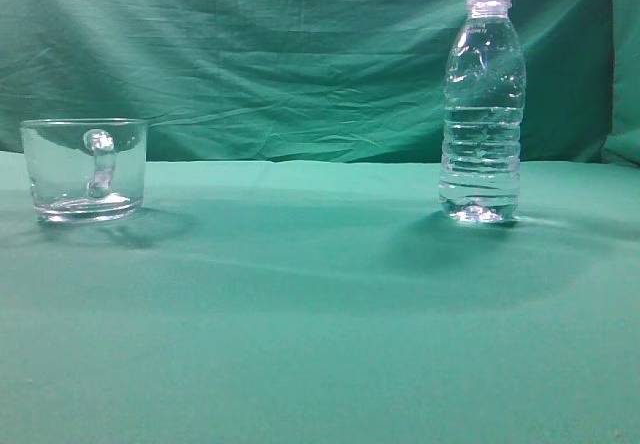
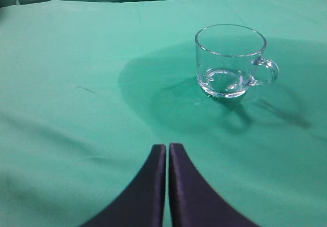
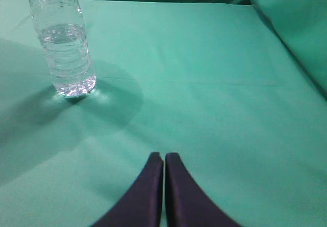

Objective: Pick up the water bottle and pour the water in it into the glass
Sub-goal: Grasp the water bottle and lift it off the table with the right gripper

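The water bottle's middle (image 1: 483, 104) (image 3: 65, 39), around the upper ribs below its smooth upper part, is the next place for my right gripper to go to and close.
The water bottle (image 1: 482, 104) stands upright on the right of the green table, clear, ribbed and uncapped. The water in it (image 3: 64, 35) fills about the lower half. It also shows in the right wrist view (image 3: 62, 43), far left of my right gripper (image 3: 164, 156), which is shut and empty. The glass (image 1: 84, 168), a short clear mug with a looped handle, stands empty on the left. In the left wrist view the glass (image 2: 230, 61) is ahead and to the right of my left gripper (image 2: 167, 146), which is shut and empty. Neither gripper shows in the exterior view.
A green cloth covers the table (image 1: 320, 314) and hangs as a backdrop (image 1: 280, 54). A raised fold of green cloth (image 3: 296, 22) borders the table on the right in the right wrist view.
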`<action>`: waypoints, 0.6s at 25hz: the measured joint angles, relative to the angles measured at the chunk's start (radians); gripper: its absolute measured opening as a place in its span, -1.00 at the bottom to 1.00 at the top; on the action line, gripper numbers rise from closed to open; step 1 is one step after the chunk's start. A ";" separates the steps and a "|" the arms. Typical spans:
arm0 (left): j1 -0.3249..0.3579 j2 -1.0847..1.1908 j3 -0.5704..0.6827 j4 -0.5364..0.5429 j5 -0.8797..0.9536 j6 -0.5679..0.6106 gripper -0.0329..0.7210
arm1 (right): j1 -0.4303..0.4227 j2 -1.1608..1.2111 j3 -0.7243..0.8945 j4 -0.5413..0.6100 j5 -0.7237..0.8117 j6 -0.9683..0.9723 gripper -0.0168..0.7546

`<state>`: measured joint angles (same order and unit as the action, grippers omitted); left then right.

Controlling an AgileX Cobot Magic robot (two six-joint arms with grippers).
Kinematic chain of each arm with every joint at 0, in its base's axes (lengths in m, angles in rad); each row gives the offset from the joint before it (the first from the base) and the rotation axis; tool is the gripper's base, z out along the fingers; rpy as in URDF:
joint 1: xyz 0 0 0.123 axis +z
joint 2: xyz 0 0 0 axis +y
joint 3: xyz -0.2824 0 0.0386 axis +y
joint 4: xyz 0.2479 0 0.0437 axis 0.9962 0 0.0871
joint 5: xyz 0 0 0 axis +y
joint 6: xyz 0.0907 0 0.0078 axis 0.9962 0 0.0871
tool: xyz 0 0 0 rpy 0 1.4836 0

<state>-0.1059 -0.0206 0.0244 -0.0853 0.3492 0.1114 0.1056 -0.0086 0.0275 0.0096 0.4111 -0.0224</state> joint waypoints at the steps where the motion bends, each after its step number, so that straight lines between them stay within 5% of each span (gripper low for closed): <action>1: 0.000 0.000 0.000 0.000 0.000 0.000 -0.91 | 0.000 0.000 0.000 0.000 0.000 0.000 -0.96; 15: 0.000 0.000 0.000 0.000 0.000 0.000 -0.91 | 0.000 0.000 0.000 0.000 0.000 0.000 -0.96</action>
<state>-0.1059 -0.0206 0.0244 -0.0853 0.3492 0.1114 0.1056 -0.0086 0.0275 0.0096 0.4111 -0.0224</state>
